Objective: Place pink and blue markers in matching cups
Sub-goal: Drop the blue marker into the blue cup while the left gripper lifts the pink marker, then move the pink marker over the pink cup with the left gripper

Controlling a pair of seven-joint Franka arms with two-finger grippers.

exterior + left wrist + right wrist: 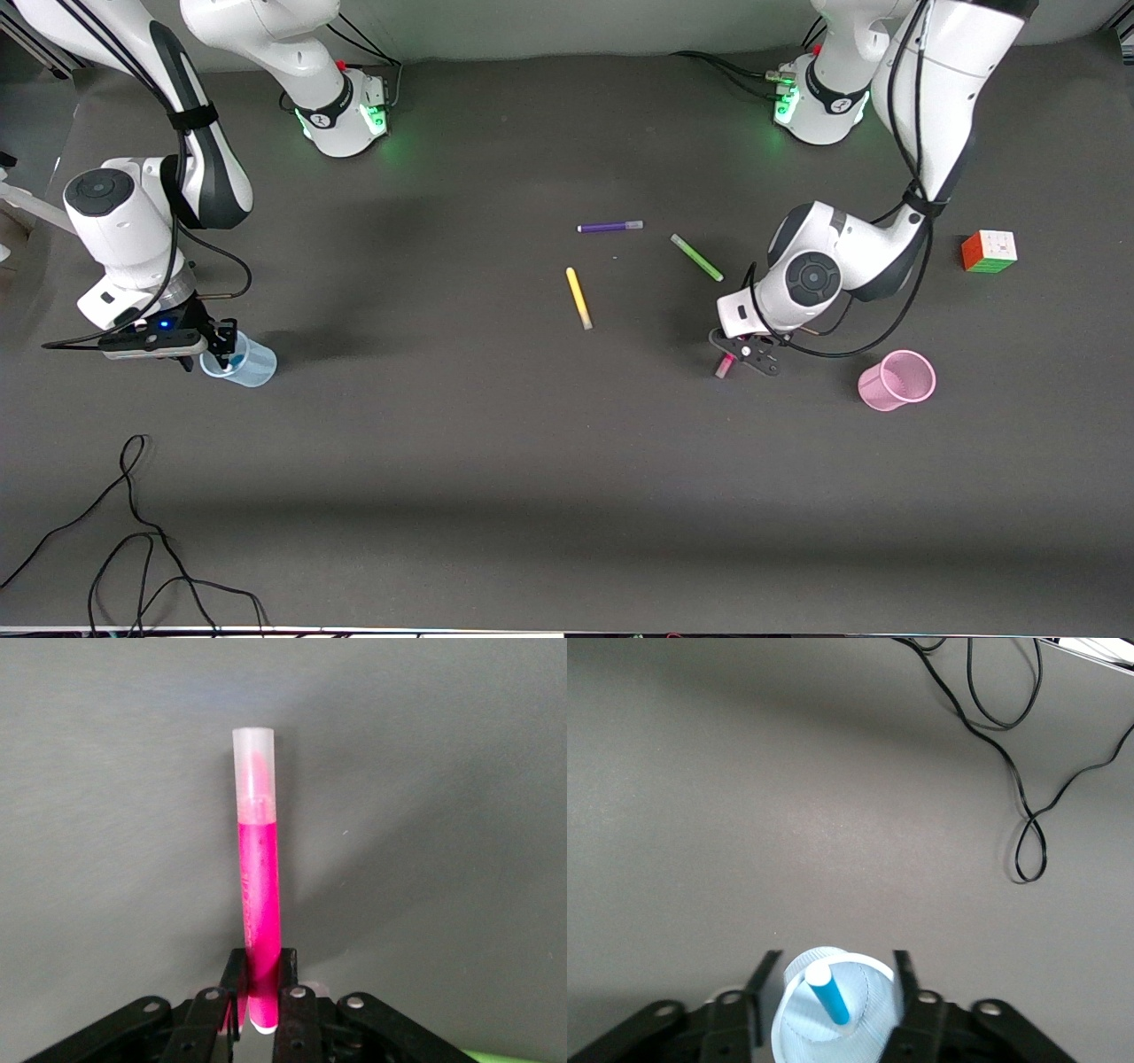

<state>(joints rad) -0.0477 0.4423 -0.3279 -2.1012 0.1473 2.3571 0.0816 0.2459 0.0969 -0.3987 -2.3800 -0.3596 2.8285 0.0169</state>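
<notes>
My left gripper needs to let go of the pink marker inside the pink cup [898, 371], where it leans on the cup's rim.
My left gripper [741, 353] [260, 979] is shut on the solid pink end of the pink marker [257, 895], holding it low over the table; the marker's end pokes out below the gripper [725, 365]. The pink cup [897, 379] stands upright beside it, toward the left arm's end of the table. My right gripper [221, 344] [835, 957] is open, with one finger on each side of the pale blue cup [252, 365] [833, 1014]. The blue marker [831, 997] stands leaning inside that cup, free of the fingers.
A yellow marker [578, 298], a purple marker [609, 227] and a green marker [696, 257] lie mid-table, farther from the front camera than my left gripper. A colour cube [989, 251] sits near the left arm's end. Black cables [133, 532] [1028, 788] lie near the front edge.
</notes>
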